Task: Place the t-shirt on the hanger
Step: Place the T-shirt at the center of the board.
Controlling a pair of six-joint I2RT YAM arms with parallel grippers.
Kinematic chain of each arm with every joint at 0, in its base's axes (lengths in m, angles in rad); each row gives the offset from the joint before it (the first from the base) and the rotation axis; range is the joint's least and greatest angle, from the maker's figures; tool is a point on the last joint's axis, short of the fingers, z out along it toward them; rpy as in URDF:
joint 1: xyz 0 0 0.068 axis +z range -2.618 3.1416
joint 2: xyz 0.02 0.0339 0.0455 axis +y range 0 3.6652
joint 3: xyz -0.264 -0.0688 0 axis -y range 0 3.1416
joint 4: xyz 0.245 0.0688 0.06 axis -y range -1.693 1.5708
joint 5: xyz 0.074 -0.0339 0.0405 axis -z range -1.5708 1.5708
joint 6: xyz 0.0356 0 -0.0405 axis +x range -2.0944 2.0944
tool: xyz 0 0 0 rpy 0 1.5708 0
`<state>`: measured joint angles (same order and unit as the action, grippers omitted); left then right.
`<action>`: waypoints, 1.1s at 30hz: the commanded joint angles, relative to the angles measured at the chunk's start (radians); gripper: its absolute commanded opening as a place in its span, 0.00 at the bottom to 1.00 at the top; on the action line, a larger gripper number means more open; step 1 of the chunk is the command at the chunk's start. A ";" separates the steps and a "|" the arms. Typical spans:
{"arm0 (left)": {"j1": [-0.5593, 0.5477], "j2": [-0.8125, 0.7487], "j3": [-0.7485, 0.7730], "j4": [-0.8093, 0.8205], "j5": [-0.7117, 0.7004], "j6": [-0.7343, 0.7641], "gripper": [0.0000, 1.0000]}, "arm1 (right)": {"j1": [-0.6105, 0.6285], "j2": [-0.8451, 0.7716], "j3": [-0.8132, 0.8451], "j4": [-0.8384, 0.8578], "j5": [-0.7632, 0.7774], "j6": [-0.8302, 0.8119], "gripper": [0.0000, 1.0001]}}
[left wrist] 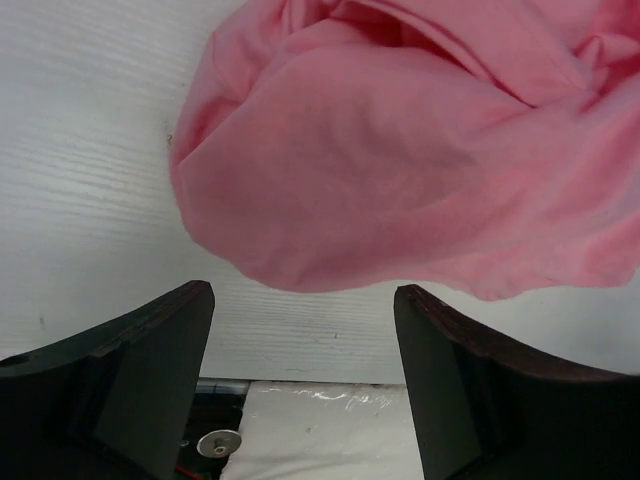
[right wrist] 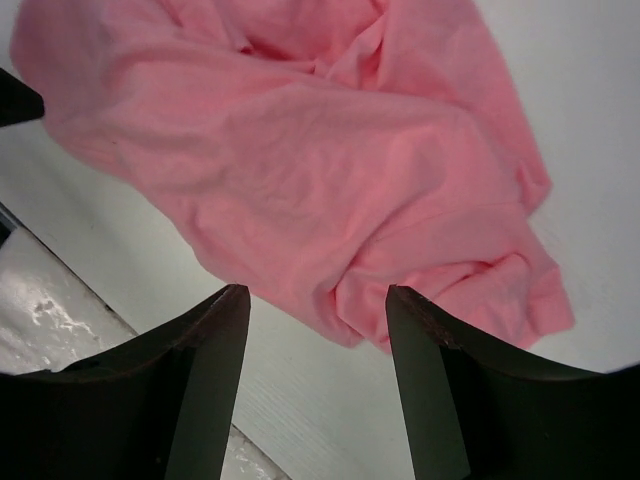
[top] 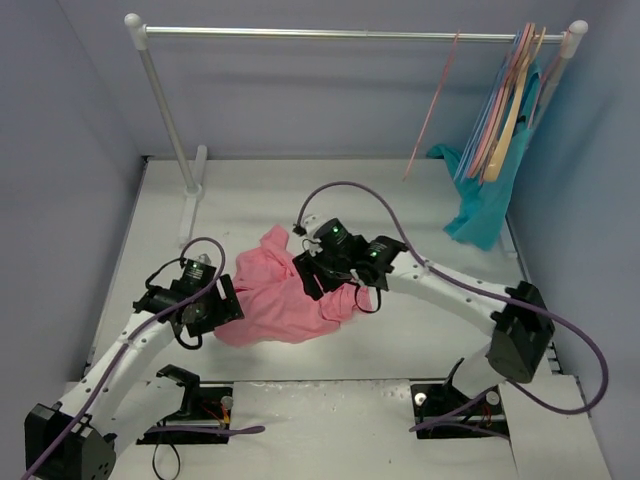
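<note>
I should use my right gripper to pinch the t-shirt's near fold (right wrist: 333, 290) and pull it outward before getting the hanger, because the t-shirt's top layer is lying over its opening.
The salmon-pink t-shirt (top: 275, 300) lies crumpled on the table between my two grippers. My left gripper (top: 222, 305) is open at the shirt's left edge, and in the left wrist view the shirt (left wrist: 400, 150) lies just beyond the gripper (left wrist: 305, 300), with nothing between the fingers. My right gripper (top: 315, 278) is open over the shirt's right side. In the right wrist view a fold of the shirt (right wrist: 300, 150) reaches down to the gripper (right wrist: 315, 300). The thin pink wire hanger (top: 433, 105) hangs on the rail at the back right, far from both grippers.
A white clothes rail (top: 340, 34) spans the back on two posts (top: 170, 120). Several thicker hangers (top: 510, 90) and a teal garment (top: 490, 200) hang at its right end. The arm bases stand at the near edge.
</note>
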<state>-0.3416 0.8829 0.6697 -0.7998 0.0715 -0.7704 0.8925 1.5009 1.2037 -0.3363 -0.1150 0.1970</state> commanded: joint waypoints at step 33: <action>-0.005 0.502 0.594 0.162 -0.010 0.141 0.38 | -0.363 0.074 0.168 -0.205 0.071 -0.030 0.56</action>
<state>-0.3424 1.2957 1.2366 -0.6315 0.0380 -0.6975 0.5190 1.5444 1.3602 -0.4698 -0.0582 0.1551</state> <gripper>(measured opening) 0.347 0.495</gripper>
